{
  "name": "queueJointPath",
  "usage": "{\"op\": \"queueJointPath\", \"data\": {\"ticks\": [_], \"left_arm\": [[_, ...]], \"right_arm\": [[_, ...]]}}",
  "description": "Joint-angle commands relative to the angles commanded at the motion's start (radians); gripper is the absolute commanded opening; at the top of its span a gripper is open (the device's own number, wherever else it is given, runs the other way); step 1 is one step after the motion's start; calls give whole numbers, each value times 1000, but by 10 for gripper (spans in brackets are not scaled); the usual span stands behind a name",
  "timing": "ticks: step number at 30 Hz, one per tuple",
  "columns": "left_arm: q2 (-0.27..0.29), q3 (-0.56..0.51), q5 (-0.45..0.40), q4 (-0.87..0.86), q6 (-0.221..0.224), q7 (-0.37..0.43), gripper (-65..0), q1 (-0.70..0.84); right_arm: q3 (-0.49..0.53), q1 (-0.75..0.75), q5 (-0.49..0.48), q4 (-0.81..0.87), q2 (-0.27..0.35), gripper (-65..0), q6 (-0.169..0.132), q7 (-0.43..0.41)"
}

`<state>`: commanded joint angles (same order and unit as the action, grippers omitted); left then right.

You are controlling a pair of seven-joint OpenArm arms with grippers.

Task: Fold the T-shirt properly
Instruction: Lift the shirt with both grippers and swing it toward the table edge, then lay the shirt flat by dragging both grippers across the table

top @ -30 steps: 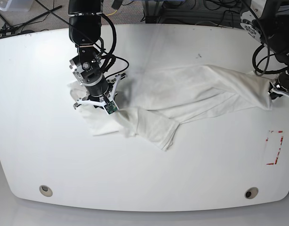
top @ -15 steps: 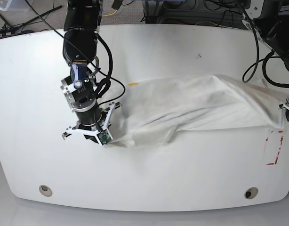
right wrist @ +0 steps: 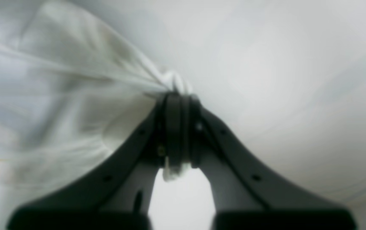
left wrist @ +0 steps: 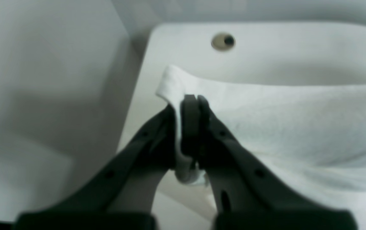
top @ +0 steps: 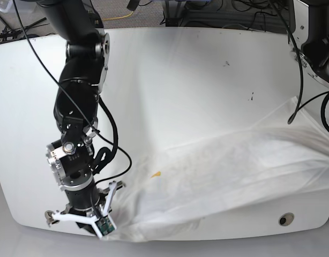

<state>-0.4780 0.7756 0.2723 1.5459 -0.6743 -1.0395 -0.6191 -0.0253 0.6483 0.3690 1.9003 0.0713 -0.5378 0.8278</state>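
Note:
My left gripper is going to release the corner of the T-shirt on the white table's near left corner [top: 320,54], at a spot by the edge closest to my base.
The white T-shirt [top: 234,171] is held up stretched between my two grippers above the table, and a small orange bit of print [top: 155,174] shows on it. My right gripper [top: 103,227] is high above the table, on the left of the base view. In the right wrist view this right gripper [right wrist: 178,97] is shut on a bunched edge of the T-shirt [right wrist: 58,111]. In the left wrist view my left gripper [left wrist: 192,102] is shut on a corner of the T-shirt [left wrist: 298,127]. It is past the right border of the base view.
The white table [top: 196,80] has a round hole [top: 285,219] near its front right edge, seen again as the hole [left wrist: 223,41] in the left wrist view. Cables [top: 229,10] lie behind the far edge. The left arm's cable [top: 301,91] hangs at the right.
Both arms have lifted the T-shirt up off the table and pulled it out flat and taut. The left gripper has gone out of the base view on the right.

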Motion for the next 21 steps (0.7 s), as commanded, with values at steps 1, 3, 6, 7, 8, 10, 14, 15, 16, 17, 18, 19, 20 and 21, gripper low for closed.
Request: {"op": "queueJointPath", "data": {"ticks": [1,3,6,7,8,10,14,15,16,17,18,19,20,21], "left_arm": [[-2,-2,0,9,2,-3,-650,-28],[-2,-2,0,28,3,-9,-650,-86],[-31,-38,-2,37,6,-15,-650,-190],[-49,-71,-2,35,6,-25,-650,-227],[-60,-92,-2,35,6,-29,-650,-264],[-64,-117,-2,35,6,-31,-650,-325],[-66,-149,0,35,2,-31,-650,-382],[-66,-164,0,38,0,-31,-650,-385],[-66,-172,0,41,0,-31,-650,-385],[-66,-173,0,41,-2,-31,-650,-382],[-66,-170,0,41,-3,-31,-650,-370],[-66,-170,2,41,-12,-31,-650,-341],[-66,-170,2,41,-24,-31,-650,-321],[-66,-169,2,41,-24,-31,-650,-288]], "right_arm": [[0,28,0,0,0,-650,-6,11],[0,89,0,0,0,-650,-20,28],[0,189,0,0,0,-650,-38,60],[0,218,0,0,0,-650,-44,69],[0,245,0,0,2,-650,-49,78],[0,302,0,0,2,-650,-66,103],[0,350,0,8,21,-650,-89,164],[0,350,0,9,21,-650,-89,169],[-3,344,0,11,21,-650,-89,170],[-5,322,0,11,21,-650,-89,170],[-6,302,0,11,23,-650,-89,170],[-6,265,0,26,26,-650,-87,170],[-8,238,-2,41,28,-650,-87,169],[-15,193,-5,61,28,-650,-87,169]]}}
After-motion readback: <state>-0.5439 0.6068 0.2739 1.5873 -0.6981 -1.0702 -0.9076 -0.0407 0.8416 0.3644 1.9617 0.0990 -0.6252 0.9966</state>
